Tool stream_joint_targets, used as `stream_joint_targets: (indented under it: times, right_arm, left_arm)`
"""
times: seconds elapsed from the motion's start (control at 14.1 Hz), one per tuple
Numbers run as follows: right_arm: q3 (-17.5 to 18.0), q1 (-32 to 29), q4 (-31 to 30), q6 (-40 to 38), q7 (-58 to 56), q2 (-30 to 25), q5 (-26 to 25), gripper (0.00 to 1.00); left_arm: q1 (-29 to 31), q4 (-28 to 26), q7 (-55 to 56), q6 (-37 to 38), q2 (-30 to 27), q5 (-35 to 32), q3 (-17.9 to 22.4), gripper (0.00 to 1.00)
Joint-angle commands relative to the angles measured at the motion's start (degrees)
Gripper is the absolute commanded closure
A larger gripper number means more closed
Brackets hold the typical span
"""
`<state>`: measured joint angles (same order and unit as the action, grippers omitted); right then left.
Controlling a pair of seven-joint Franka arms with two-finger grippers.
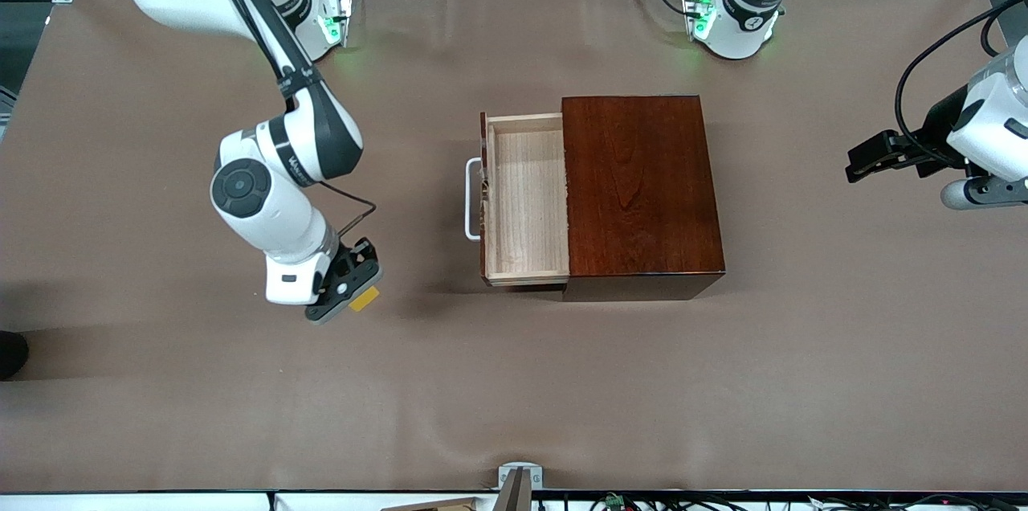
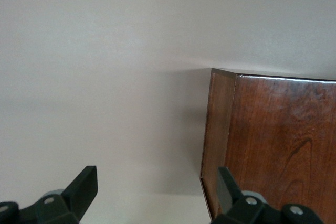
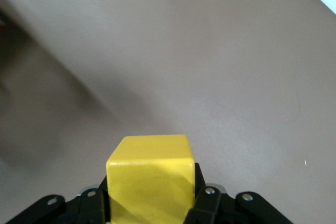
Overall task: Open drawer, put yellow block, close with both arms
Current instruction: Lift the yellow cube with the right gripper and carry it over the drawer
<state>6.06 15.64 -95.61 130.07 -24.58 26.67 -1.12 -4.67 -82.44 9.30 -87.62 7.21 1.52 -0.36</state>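
Observation:
Next, my right gripper releases the yellow block on the pale drawer's bottom (image 1: 506, 213), just behind the panel with the white handle.
The dark reddish-brown box (image 1: 642, 190) sits mid-table with its pale wood drawer (image 1: 526, 198) pulled out toward the right arm's end, and nothing lies in the drawer. The white handle (image 1: 472, 198) is on the drawer's front. My right gripper (image 1: 345, 294) is over the brown table cover in front of the drawer, shut on the yellow block (image 1: 365, 300). The right wrist view shows the yellow block (image 3: 149, 179) clamped between the black fingers (image 3: 205, 203). My left gripper (image 1: 863, 164) waits open at the left arm's end of the table. In its wrist view, the left gripper (image 2: 157, 190) faces a corner of the box (image 2: 273, 140).
The brown table cover (image 1: 514, 382) spreads around the box. The two green-lit arm bases (image 1: 329, 25) (image 1: 707, 17) stand along the table's edge farthest from the front camera. A small metal bracket (image 1: 518, 479) sits at the edge nearest that camera.

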Motion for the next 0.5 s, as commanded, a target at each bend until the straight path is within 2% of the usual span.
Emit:
stream_joint_targets:
  times: [0.0,0.14,0.42]
  right_arm:
    - [3.32,-0.26,1.29,-2.54,-7.98,-2.41,0.07,1.00]
    - [5.88,-0.08,4.54,-5.59,-13.36,-2.42,-0.37,1.00]
    - [7.38,2.02,6.57,-6.93,-22.24,-2.15,-0.02,1.00]
  left_arm:
    - [0.45,-1.14,-0.96,-0.89,-0.88,0.06,-0.35,0.00]
    - [0.36,-1.14,-0.96,-1.15,-0.79,0.06,-0.35,0.00]
    - [0.01,-1.14,-0.96,-1.24,-0.70,-0.20,-0.43,0.00]
